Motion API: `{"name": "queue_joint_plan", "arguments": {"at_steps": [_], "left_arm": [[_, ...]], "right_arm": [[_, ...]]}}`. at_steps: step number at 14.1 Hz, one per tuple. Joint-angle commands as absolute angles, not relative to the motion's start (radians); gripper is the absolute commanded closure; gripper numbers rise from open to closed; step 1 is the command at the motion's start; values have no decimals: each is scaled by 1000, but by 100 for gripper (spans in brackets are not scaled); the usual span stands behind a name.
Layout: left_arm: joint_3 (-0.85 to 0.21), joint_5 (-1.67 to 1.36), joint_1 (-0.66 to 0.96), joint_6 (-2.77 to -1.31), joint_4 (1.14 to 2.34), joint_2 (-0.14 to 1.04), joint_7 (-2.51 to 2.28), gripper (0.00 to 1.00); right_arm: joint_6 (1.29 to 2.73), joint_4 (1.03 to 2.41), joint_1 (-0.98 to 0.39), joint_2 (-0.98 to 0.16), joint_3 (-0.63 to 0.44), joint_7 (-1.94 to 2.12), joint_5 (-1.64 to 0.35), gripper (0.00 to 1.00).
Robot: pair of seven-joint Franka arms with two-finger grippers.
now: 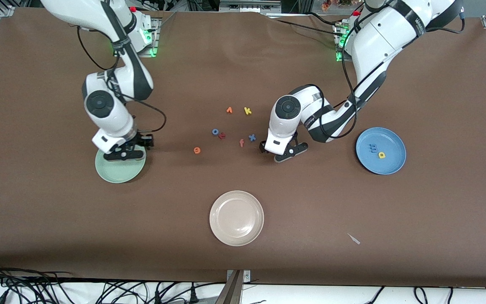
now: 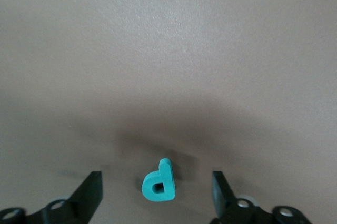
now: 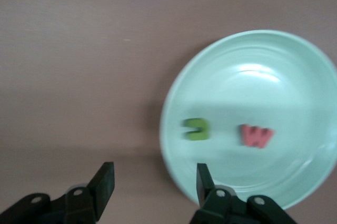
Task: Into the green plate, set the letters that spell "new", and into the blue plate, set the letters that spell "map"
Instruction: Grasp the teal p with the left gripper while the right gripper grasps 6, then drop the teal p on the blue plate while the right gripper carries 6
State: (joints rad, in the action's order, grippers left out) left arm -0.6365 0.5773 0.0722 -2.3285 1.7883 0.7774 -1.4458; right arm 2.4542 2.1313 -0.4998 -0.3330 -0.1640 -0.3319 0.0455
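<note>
The orange "e" on the cloth is still missing from "new", so my right gripper goes to it next and closes on its outer sides [image 1: 196, 150].
The green plate [image 1: 118, 173] [image 3: 274, 77] lies toward the right arm's end of the table, holding the green "n" [image 3: 196, 129] and the red-pink "w" [image 3: 256, 136]. My right gripper [image 1: 120, 153] [image 3: 155, 179] hangs open and empty over that plate's rim. The orange "e" [image 1: 197, 150] lies on the cloth. The blue plate [image 1: 395, 143] holds the blue "m" [image 1: 372, 147] and the yellow "a" [image 1: 381, 155]. My left gripper [image 1: 285, 153] [image 2: 158, 187] stands open low over the table. The teal "p" [image 2: 159, 181] lies between its fingers, touching neither.
Loose letters lie mid-table: an orange angular one [image 1: 229, 110], yellow "k" [image 1: 247, 110], blue "o" [image 1: 215, 131], a small red one [image 1: 222, 135], salmon "f" [image 1: 241, 142], blue "x" [image 1: 252, 137]. A cream plate [image 1: 236, 236] sits nearer the camera. A white scrap [image 1: 354, 239] lies beside it.
</note>
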Motion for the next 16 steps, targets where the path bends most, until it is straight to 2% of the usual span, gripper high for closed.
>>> {"name": "queue_joint_plan", "arguments": {"at_steps": [1, 7, 10, 16], "left_arm": [[-621, 600, 101, -2316, 1759, 792, -1471, 23], [-621, 600, 104, -2312, 1769, 793, -1488, 50], [-621, 600, 104, -2312, 1773, 793, -1496, 61], [-615, 609, 104, -2313, 1773, 804, -1511, 76]], "right_arm": [[2453, 2094, -508, -342, -100, -492, 34, 29], [2467, 1974, -590, -463, -92, -777, 32, 29], [2535, 1942, -633, -535, -92, -958, 34, 29], [2595, 1940, -670, -586, -92, -1037, 34, 29]]}}
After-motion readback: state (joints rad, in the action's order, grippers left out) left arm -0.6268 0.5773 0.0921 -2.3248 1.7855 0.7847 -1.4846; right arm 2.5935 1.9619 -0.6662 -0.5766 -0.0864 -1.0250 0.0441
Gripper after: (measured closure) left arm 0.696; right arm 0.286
